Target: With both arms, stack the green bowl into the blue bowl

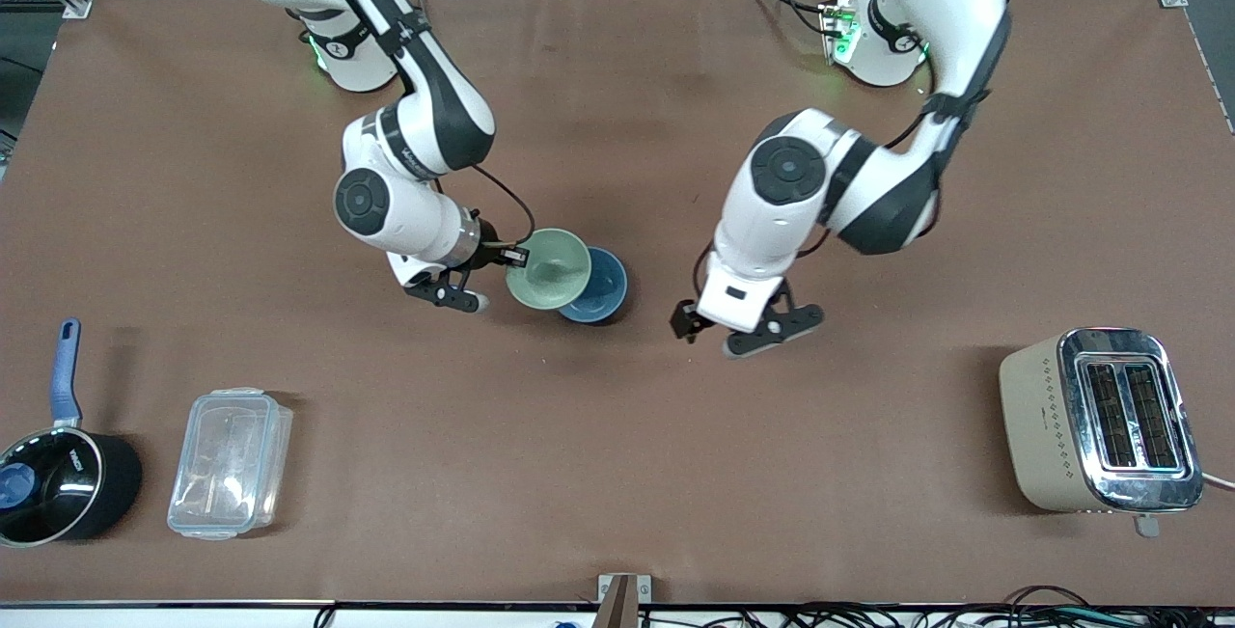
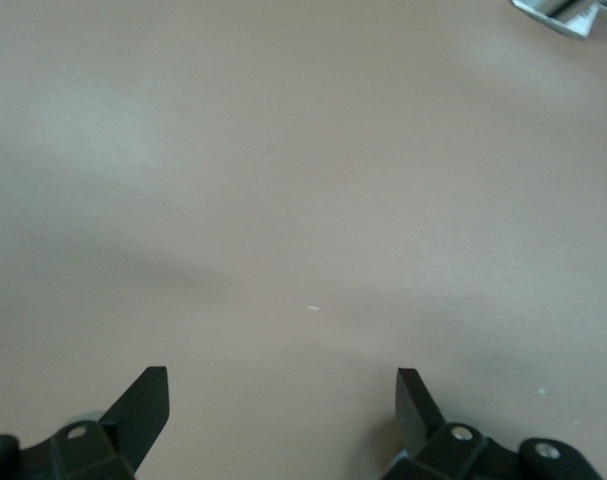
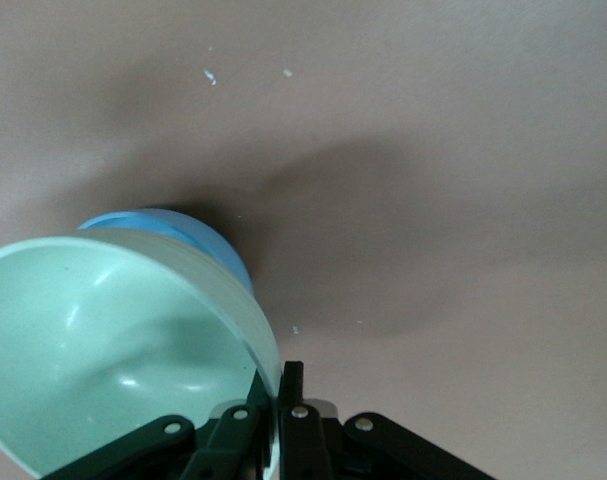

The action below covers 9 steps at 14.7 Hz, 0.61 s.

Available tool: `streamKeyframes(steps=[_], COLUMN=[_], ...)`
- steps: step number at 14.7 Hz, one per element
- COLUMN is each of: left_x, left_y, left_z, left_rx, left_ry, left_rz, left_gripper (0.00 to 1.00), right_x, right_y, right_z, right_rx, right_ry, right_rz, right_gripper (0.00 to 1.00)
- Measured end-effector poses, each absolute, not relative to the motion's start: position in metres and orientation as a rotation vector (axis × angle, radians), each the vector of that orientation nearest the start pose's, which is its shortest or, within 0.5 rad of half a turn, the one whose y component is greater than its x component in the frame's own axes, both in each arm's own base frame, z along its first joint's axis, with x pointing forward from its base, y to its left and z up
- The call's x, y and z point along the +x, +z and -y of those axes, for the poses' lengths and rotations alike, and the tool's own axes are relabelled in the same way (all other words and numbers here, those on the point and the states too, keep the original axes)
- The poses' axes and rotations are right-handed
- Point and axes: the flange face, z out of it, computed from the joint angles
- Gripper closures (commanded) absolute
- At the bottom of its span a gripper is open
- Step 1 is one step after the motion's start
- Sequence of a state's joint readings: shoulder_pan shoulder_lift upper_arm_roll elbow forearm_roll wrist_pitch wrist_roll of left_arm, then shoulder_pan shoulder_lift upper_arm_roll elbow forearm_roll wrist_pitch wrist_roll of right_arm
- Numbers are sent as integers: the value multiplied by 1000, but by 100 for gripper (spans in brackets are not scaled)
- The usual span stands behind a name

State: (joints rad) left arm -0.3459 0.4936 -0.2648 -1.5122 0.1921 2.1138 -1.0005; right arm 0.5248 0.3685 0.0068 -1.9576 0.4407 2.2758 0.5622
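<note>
The green bowl will go down inside the blue bowl (image 1: 588, 283) (image 3: 161, 290) near the middle of the table, set there by my right gripper. The green bowl is tilted partly over it now.
My right gripper (image 1: 513, 257) is shut on the rim of the pale mint-green bowl (image 1: 548, 268) and holds it tilted in the air, partly over the blue bowl (image 1: 599, 286). The blue bowl rests on the table near its middle, half hidden under the green one. In the right wrist view the green bowl (image 3: 103, 340) is pinched at its rim between my right gripper (image 3: 279, 385) fingers, and the blue bowl (image 3: 183, 232) shows past it. My left gripper (image 1: 748, 331) is open and empty above bare table beside the bowls, toward the left arm's end; its fingertips (image 2: 151, 392) show apart.
A black saucepan (image 1: 58, 483) with a blue handle and a clear plastic container (image 1: 230, 462) stand near the front camera at the right arm's end. A beige toaster (image 1: 1100, 421) stands near the front camera at the left arm's end; the metal bracket at the table's edge (image 2: 568, 12) shows in the left wrist view.
</note>
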Motion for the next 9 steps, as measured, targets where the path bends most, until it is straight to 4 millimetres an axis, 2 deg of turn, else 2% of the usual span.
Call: streamKeyframes(steps=[2, 5, 7, 9], left_x=[609, 621, 618, 610], left_y=[437, 493, 525, 554], left_z=[345, 294, 264, 242], left_rx=[-3120, -3105, -3090, -3075], left_ry=[-183, -218, -225, -229], left_rz=[468, 380, 306, 216], left_gripper=[0, 0, 0, 0], right_x=[520, 516, 509, 504], right_y=[277, 261, 251, 244], right_z=[-327, -341, -354, -361], right_rx=[-2828, -2821, -2823, -2830], right_ry=[285, 249, 240, 245], right_rz=[-486, -494, -489, -478], right_gripper=[99, 99, 98, 97])
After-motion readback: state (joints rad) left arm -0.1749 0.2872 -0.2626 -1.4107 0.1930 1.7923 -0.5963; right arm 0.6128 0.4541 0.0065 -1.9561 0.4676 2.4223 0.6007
